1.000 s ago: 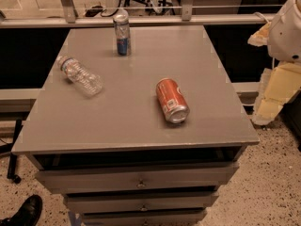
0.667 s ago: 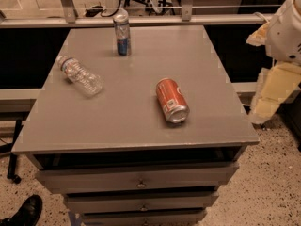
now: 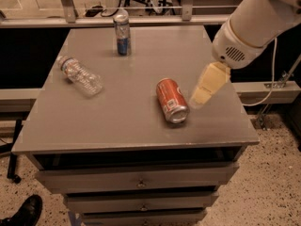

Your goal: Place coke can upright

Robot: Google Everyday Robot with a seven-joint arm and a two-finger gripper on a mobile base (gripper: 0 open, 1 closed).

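The gripper should close on the top end (image 3: pixel 168 90) of the coke can, the end farthest from the table's front edge.
The coke can (image 3: pixel 171 100) lies on its side right of the middle of the grey tabletop (image 3: pixel 117 121), silver bottom turned toward the front edge. My gripper (image 3: pixel 201 94) hangs from the white arm (image 3: pixel 254 22) that comes in from the upper right. It is just to the right of the can, low over the table, and apart from the can. It holds nothing.
A tall slim blue-and-silver can (image 3: pixel 122 32) stands upright at the back of the table. A clear plastic bottle (image 3: pixel 81 76) lies on its side at the left. The table sits on a drawer cabinet (image 3: pixel 136 182). A black shoe (image 3: pixel 23 213) is on the floor at the bottom left.
The arm has swung in from beyond the table's right edge to over the tabletop, bringing the gripper close to the right side of the coke can. The cans and bottle have not moved.
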